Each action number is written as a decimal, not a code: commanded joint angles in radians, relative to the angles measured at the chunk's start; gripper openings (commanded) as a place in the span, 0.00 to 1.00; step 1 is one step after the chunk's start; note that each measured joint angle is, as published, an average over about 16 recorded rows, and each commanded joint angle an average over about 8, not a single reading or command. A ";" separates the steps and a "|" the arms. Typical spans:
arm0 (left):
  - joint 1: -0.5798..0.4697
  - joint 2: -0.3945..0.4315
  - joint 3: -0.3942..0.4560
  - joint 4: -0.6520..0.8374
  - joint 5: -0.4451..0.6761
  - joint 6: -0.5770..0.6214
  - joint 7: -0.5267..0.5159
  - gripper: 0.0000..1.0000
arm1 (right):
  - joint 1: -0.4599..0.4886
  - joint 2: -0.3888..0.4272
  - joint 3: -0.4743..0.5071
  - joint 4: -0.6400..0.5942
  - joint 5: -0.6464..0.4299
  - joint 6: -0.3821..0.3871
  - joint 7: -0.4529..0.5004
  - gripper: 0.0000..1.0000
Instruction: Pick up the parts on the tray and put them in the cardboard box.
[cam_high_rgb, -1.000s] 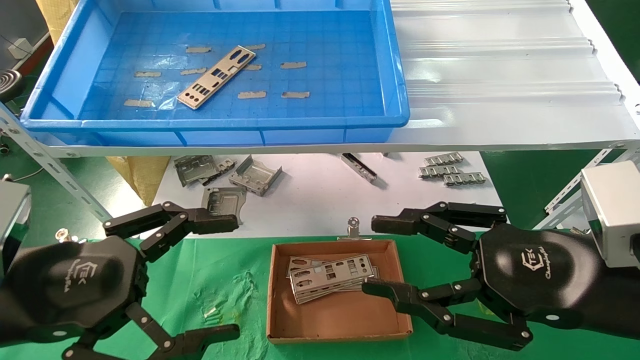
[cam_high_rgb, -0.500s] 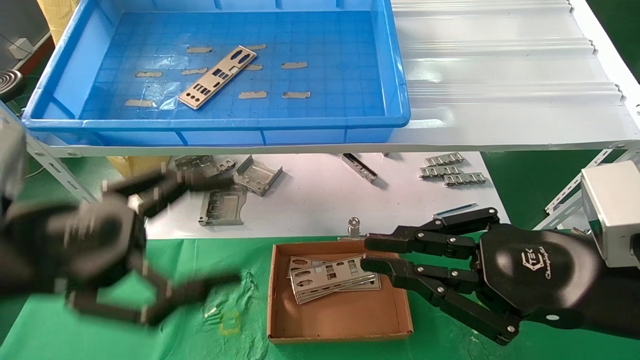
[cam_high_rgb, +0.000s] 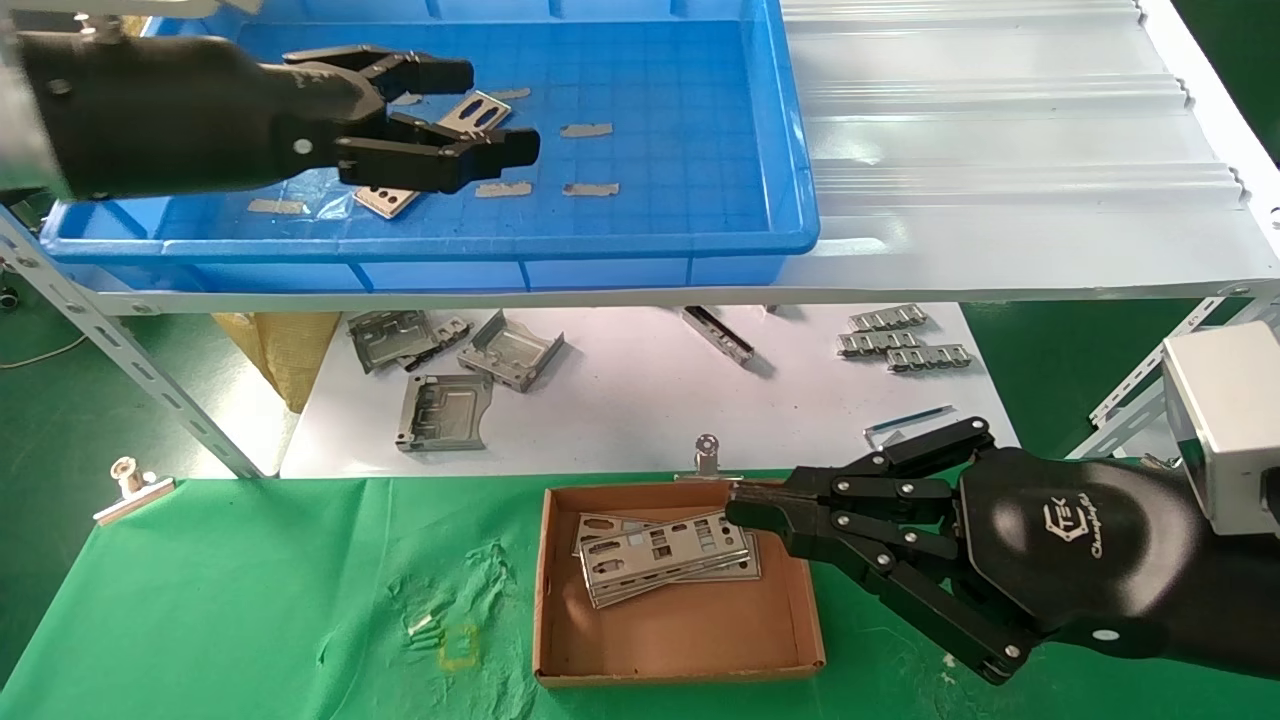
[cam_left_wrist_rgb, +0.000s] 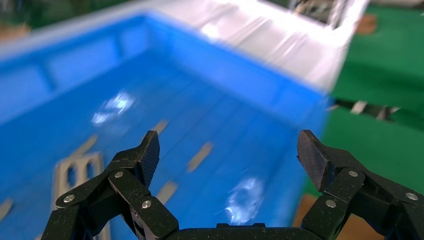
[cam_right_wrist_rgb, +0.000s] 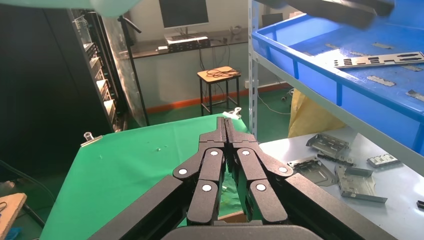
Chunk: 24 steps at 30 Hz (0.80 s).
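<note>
I should close my left gripper on the long sides (cam_high_rgb: 455, 126) of the silver plate with punched holes in the blue tray, between the plate's middle and its slotted end.
One silver punched plate (cam_high_rgb: 482, 108) lies slantwise on the floor of the blue tray (cam_high_rgb: 660, 110). My left gripper (cam_high_rgb: 495, 112) hovers over it, open and empty, and its fingers hide the plate's middle. In the left wrist view the gripper (cam_left_wrist_rgb: 230, 150) is spread wide over the tray (cam_left_wrist_rgb: 215, 100), with the plate (cam_left_wrist_rgb: 75, 172) off to one side. Several plates (cam_high_rgb: 665, 555) lie stacked in the cardboard box (cam_high_rgb: 680, 640). My right gripper (cam_high_rgb: 742, 512) is shut and empty at the box's far right corner; the right wrist view (cam_right_wrist_rgb: 225, 124) shows its fingers pressed together.
Bent grey brackets (cam_high_rgb: 445, 408) and ribbed strips (cam_high_rgb: 900, 345) lie on the white sheet under the shelf. A white corrugated sheet (cam_high_rgb: 1000, 150) lies to the right of the tray. Metal clips (cam_high_rgb: 707, 455) (cam_high_rgb: 130, 487) hold the green cloth (cam_high_rgb: 250, 600).
My left gripper has risen from the lower left up to the tray, over the plate. My right gripper has shut beside the box; a second ago it was open.
</note>
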<state>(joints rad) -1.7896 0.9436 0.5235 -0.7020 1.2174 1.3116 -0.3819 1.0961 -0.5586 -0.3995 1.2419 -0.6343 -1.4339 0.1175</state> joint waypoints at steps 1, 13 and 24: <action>-0.064 0.041 0.038 0.086 0.066 -0.009 -0.013 1.00 | 0.000 0.000 0.000 0.000 0.000 0.000 0.000 0.00; -0.203 0.161 0.109 0.393 0.202 -0.093 0.068 1.00 | 0.000 0.000 0.000 0.000 0.000 0.000 0.000 0.00; -0.238 0.221 0.130 0.546 0.240 -0.165 0.163 1.00 | 0.000 0.000 0.000 0.000 0.000 0.000 0.000 0.00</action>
<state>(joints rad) -2.0264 1.1634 0.6534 -0.1609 1.4580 1.1469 -0.2199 1.0961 -0.5586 -0.3995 1.2419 -0.6343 -1.4338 0.1175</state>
